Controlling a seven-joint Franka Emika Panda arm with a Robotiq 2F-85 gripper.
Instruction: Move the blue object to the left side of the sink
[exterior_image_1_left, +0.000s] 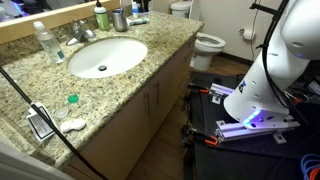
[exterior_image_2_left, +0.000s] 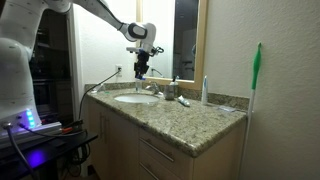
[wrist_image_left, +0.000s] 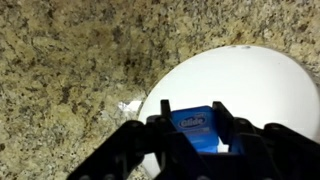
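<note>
The robot's gripper needs to let go of the blue object on the granite counter near the sink (exterior_image_1_left: 50, 85), behind the small teal piece.
In the wrist view my gripper (wrist_image_left: 193, 118) is shut on the blue object (wrist_image_left: 198, 130), a small blue box with a white "Glide" label held between the black fingers. Below it is the white sink basin (wrist_image_left: 255, 80) and its edge against the speckled granite counter (wrist_image_left: 70, 70). In an exterior view the gripper (exterior_image_2_left: 140, 68) hangs above the sink (exterior_image_2_left: 135, 98), near the faucet (exterior_image_2_left: 152, 89); the blue object shows between its fingertips there. In an exterior view the sink (exterior_image_1_left: 125, 48) shows its dark drain hole, and the gripper is out of view.
A clear bottle (exterior_image_1_left: 45, 40), chrome faucet (exterior_image_1_left: 80, 35) and cup (exterior_image_1_left: 119, 18) stand behind the sink. A small teal piece (exterior_image_1_left: 72, 99) and two small items (exterior_image_1_left: 41, 123) lie on the counter's near end. A white toilet (exterior_image_1_left: 206, 43) stands beyond. A long green-and-white tool (exterior_image_2_left: 256, 70) stands upright.
</note>
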